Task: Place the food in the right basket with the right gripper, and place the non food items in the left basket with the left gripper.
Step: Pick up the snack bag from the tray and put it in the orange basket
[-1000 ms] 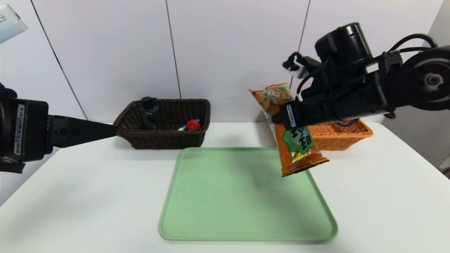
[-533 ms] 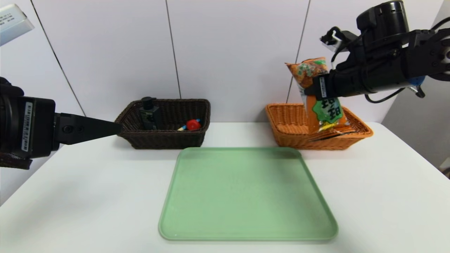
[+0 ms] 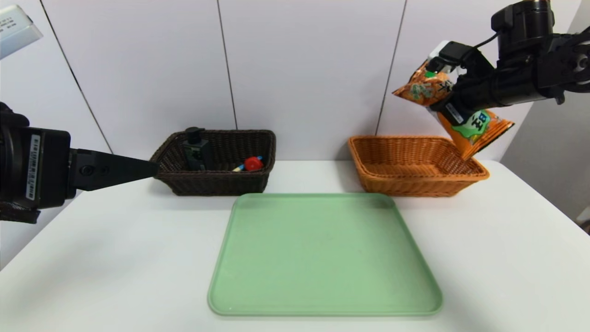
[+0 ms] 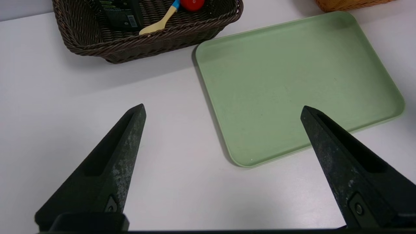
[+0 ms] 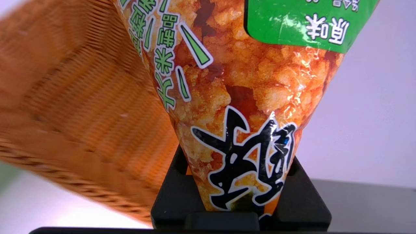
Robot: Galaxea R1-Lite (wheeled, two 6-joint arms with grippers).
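Observation:
The robot's right gripper will set the orange snack bag down in the orange basket's half nearer the dark basket [image 3: 396,159] [image 5: 91,89].
An orange snack bag [image 3: 477,127] with a green label hangs tilted in the air, with my right gripper [image 3: 454,110] shut on its middle. It is above the far right corner of the orange wicker basket [image 3: 417,184]. In the right wrist view the bag [image 5: 240,97] is pinched between the black jaws of the right gripper [image 5: 240,182], with the orange basket [image 5: 65,97] beside it. My left gripper [image 3: 154,168] hovers left of the dark wicker basket [image 3: 216,182]. That left gripper [image 4: 223,109] is open and holds nothing.
The dark basket [image 4: 146,48] holds a black bottle [image 3: 196,150], a tan-headed spoon and a red round thing. A green tray [image 3: 322,258] lies bare in the middle of the white table [image 3: 115,258]. A white wall stands just behind both baskets.
My right gripper has carried the snack bag up and to the right, from over the tray's far right corner to above the orange basket. The bag now tilts. The left arm barely moved.

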